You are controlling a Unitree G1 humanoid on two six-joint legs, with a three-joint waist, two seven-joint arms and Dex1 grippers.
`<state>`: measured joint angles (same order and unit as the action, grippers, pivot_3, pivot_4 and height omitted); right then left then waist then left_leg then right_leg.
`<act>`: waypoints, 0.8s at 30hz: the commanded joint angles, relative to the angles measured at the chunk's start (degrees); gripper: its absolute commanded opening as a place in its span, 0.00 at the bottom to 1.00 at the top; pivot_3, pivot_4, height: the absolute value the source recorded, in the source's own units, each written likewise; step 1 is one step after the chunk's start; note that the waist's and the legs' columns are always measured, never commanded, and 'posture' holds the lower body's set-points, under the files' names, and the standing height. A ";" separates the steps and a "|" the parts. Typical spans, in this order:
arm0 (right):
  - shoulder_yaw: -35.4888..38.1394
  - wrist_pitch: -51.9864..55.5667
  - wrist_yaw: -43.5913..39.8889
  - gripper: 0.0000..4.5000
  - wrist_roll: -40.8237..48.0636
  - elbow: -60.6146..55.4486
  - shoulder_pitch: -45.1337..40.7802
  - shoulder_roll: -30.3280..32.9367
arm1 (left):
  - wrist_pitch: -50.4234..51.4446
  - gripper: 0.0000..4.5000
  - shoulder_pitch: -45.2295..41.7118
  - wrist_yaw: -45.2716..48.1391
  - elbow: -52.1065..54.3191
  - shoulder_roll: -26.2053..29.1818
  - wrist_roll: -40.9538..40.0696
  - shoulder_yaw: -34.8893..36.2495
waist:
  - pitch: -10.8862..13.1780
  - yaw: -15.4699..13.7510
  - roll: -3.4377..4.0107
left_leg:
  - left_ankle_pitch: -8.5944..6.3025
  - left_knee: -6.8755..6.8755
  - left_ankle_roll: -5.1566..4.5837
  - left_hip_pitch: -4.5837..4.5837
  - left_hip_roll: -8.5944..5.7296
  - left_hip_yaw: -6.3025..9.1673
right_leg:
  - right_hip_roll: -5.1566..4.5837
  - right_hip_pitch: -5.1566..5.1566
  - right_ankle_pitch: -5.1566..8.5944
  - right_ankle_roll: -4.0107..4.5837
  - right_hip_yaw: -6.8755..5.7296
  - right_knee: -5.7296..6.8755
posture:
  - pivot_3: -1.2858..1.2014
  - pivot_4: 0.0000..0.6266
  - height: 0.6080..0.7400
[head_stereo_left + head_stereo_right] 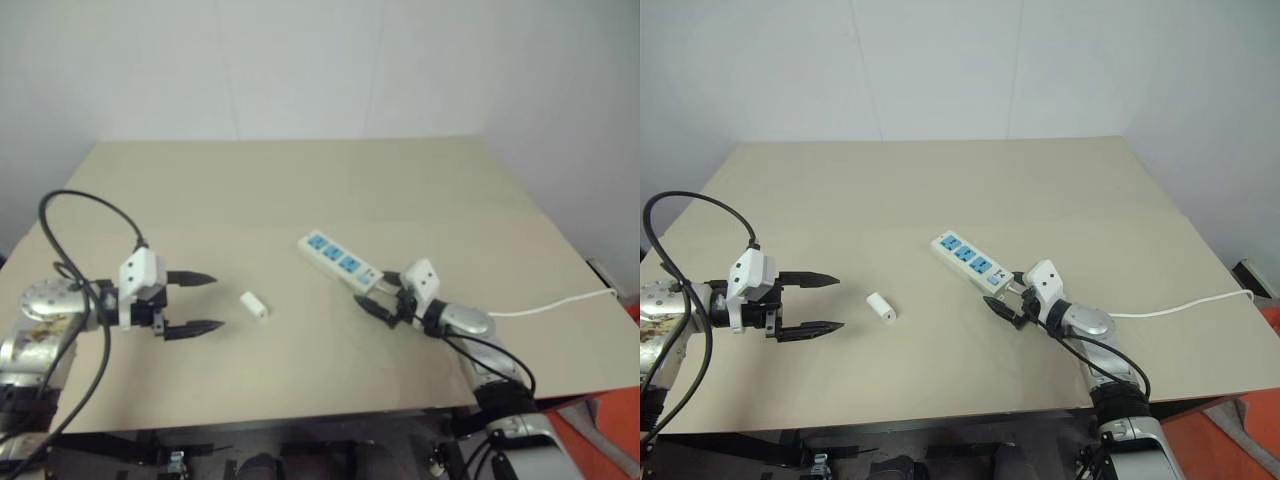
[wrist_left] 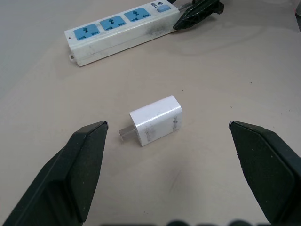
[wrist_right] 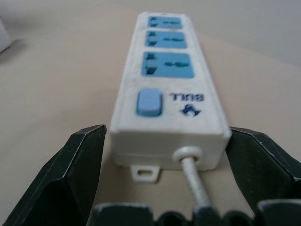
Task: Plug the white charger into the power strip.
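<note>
My left gripper is to grip the white charger's long sides (image 1: 259,308) (image 2: 164,115), near the charger's end opposite its prongs, so that the prongs stay free for the power strip.
The white charger (image 1: 254,305) lies flat on the tan table, prongs sideways, a short way in front of my left gripper (image 1: 217,302), which is open and level with nothing between its fingers. In the left wrist view the charger (image 2: 156,120) sits between and just beyond the two fingertips. The power strip (image 1: 340,259) lies diagonally at mid-table, blue sockets facing up. My right gripper (image 3: 167,129) is open and straddles the strip's switch end (image 3: 168,108), one finger on each side. I cannot tell whether the fingers touch the strip.
The strip's thin white cord (image 1: 550,303) runs off past my right arm to the table's right edge. A black cable (image 1: 75,215) loops above my left arm. The table's front edge (image 1: 300,415) is close below both grippers.
</note>
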<state>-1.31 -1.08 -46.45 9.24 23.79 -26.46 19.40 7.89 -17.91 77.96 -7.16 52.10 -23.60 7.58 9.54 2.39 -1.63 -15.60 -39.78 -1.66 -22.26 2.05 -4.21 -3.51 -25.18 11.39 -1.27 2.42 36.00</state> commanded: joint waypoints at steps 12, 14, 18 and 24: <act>1.04 -1.85 -0.82 0.95 2.36 7.00 -3.90 -3.57 | -0.42 1.00 0.16 -0.73 2.41 0.06 -0.57 1.11 | -0.01 0.30 -0.02 | 0.00 0.00 0.00 0.05 0.02 0.01 | 0.01 0.02 0.00 0.00 0.00 0.02 | 0.52 0.24 1.00; 0.85 -2.23 -1.04 0.87 2.13 7.30 -3.67 -3.38 | -0.44 1.00 0.34 -0.88 2.62 0.05 -0.60 1.23 | -0.02 0.30 -0.02 | 0.00 0.00 0.00 0.07 0.02 0.01 | 0.01 0.03 0.00 0.01 0.01 0.04 | 0.52 0.24 1.00; 0.61 -3.45 -0.92 0.76 1.58 7.09 -3.16 -3.02 | -1.38 1.00 -0.03 -1.84 3.20 0.71 0.89 0.92 | -0.02 0.28 -0.03 | 0.00 0.00 0.00 0.07 0.02 0.01 | 0.01 0.04 0.00 0.01 0.01 0.03 | 0.52 0.24 1.00; -0.16 -4.95 -1.96 0.76 0.27 7.10 -2.83 -1.31 | -1.17 1.00 -8.34 1.33 5.00 3.57 2.86 -1.98 | -0.02 -0.14 -0.05 | 0.00 0.00 0.00 0.04 0.01 0.01 | 0.01 0.04 0.00 0.00 0.00 0.02 | 0.52 0.24 1.00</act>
<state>-1.11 -5.02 -47.67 10.26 30.87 -29.61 17.44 7.51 -22.50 77.73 -4.39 54.09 -20.40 6.06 9.52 2.25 -1.68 -15.60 -39.79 -1.66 -22.23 2.04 -4.19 -3.51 -25.13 11.39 -1.27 2.39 36.01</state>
